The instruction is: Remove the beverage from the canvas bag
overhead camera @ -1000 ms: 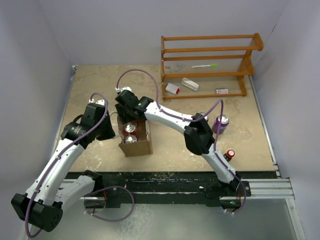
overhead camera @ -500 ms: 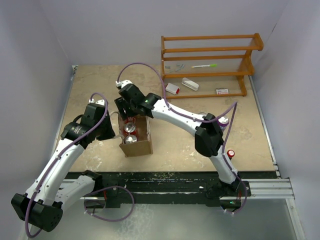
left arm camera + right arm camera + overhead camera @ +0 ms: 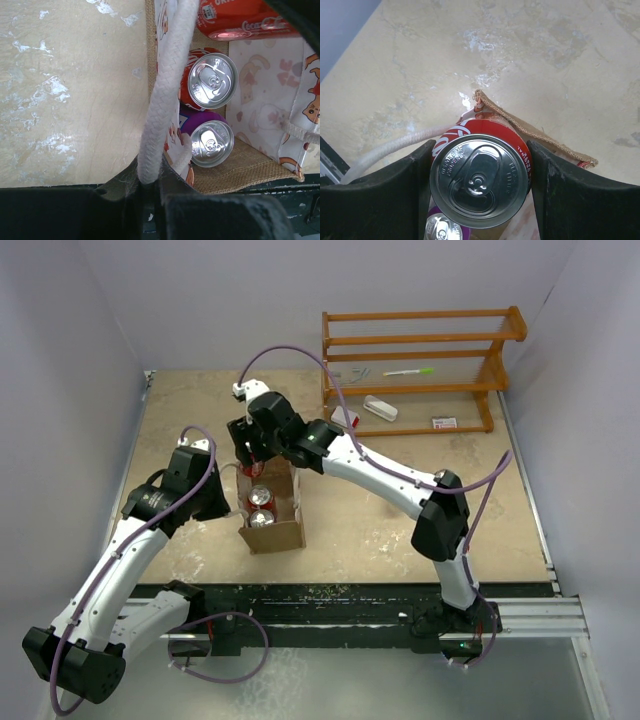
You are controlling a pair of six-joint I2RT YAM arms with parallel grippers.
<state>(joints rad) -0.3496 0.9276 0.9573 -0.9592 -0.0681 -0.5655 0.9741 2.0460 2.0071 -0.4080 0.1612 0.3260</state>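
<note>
The robot's right gripper should set the red can down on the bare table (image 3: 357,494) between the canvas bag and the wooden rack.
The canvas bag (image 3: 284,534) stands upright near the table's middle left, showing its burlap wall (image 3: 250,167) in the left wrist view. My left gripper (image 3: 150,182) is shut on the bag's white rope handle (image 3: 162,100) at its left side (image 3: 230,498). My right gripper (image 3: 480,185) is shut on a red beverage can (image 3: 480,182), held upright above the bag's far edge (image 3: 535,132); from above the can (image 3: 250,468) hangs under that gripper (image 3: 252,448). Inside the bag stand another red can (image 3: 210,80) and a purple can (image 3: 210,141).
A wooden rack (image 3: 420,370) stands at the back right with small items on its shelves. Two white objects (image 3: 345,418) (image 3: 380,408) lie at its foot. Walls close in the table on three sides.
My right gripper has risen and moved toward the back with the red can, lifting it out of the bag. The left gripper has kept its hold on the handle.
</note>
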